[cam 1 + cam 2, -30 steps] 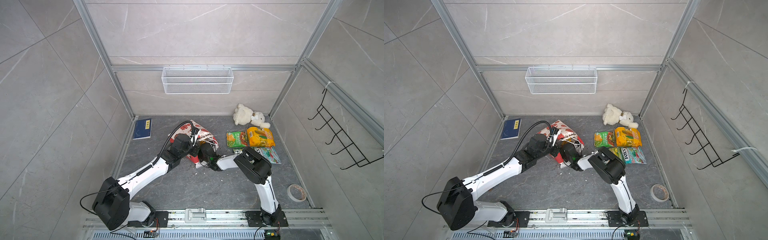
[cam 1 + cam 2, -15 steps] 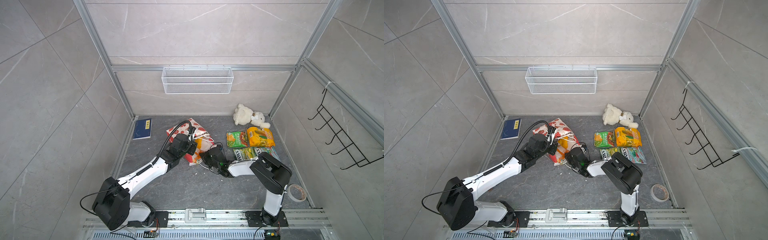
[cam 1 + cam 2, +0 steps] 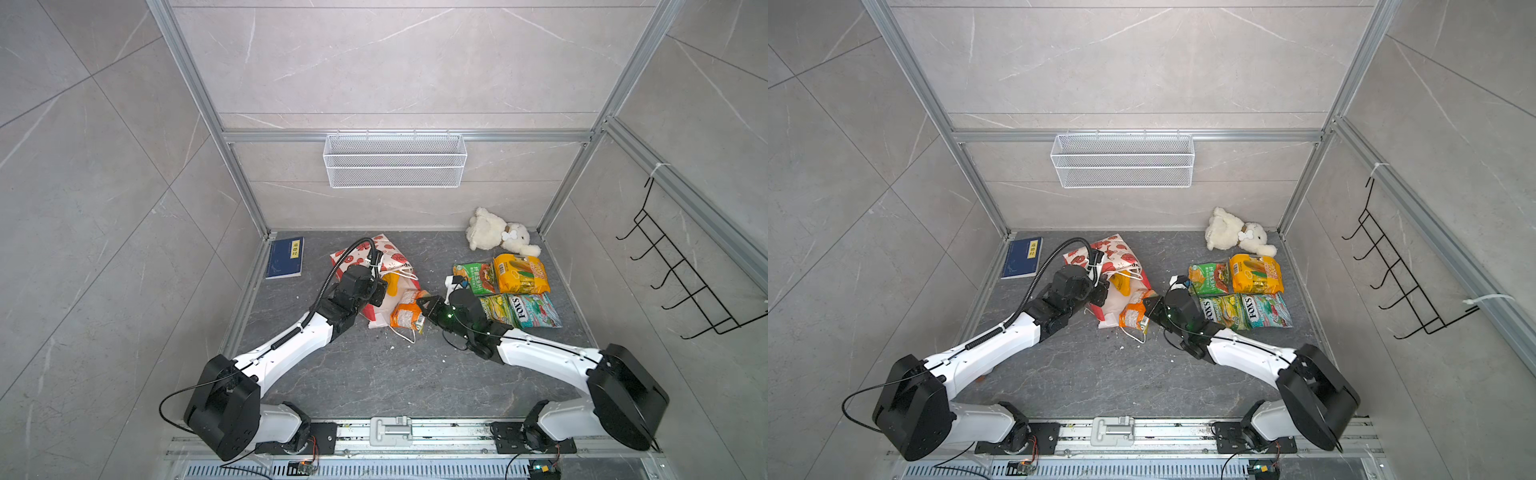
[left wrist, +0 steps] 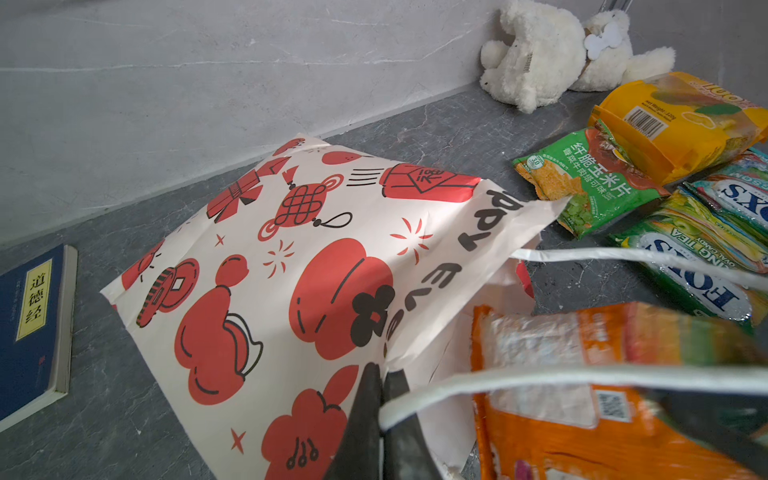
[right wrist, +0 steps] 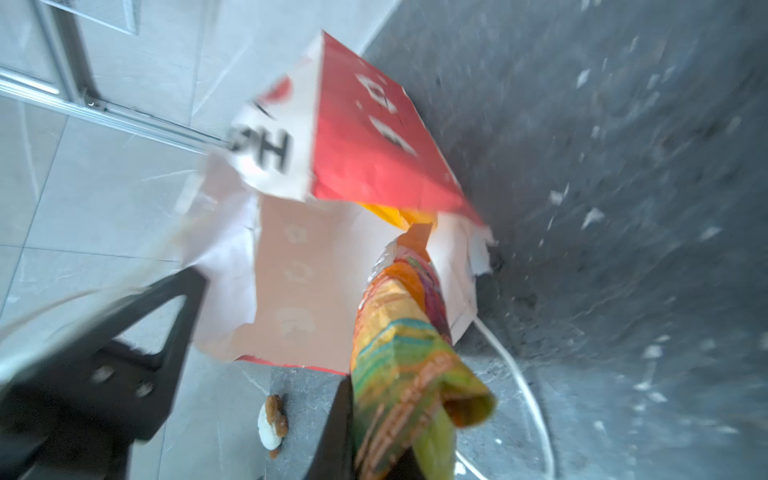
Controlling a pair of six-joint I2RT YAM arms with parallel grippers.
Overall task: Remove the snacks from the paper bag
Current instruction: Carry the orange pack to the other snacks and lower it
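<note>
Next, I set the orange snack packet between the paper bag and the green packet (image 3: 431, 276) with my right gripper.
The paper bag (image 3: 374, 257) (image 3: 1108, 253) lies on its side on the grey floor, mouth toward the right arm. My left gripper (image 4: 381, 382) (image 3: 380, 291) is shut on the bag's upper rim (image 4: 415, 332), beside a white cord handle. My right gripper (image 5: 357, 415) (image 3: 428, 309) is shut on an orange snack packet (image 5: 399, 340) (image 3: 407, 313) (image 4: 561, 395) just outside the mouth. A yellow packet (image 5: 399, 214) (image 3: 390, 282) shows inside the bag. On the floor to the right lie a green packet (image 3: 473, 278), a yellow-orange one (image 3: 519, 274) and two FOX'S packets (image 3: 496, 309) (image 3: 536, 309).
A white plush toy (image 3: 498, 235) sits in the back right corner and a blue book (image 3: 286, 257) lies at the back left. A wire basket (image 3: 395, 160) hangs on the back wall, a black hook rack (image 3: 685, 282) on the right wall.
My right gripper has drawn back to the right out of the bag's mouth with the orange packet, its arm swinging outward. My left gripper keeps hold of the bag's rim.
</note>
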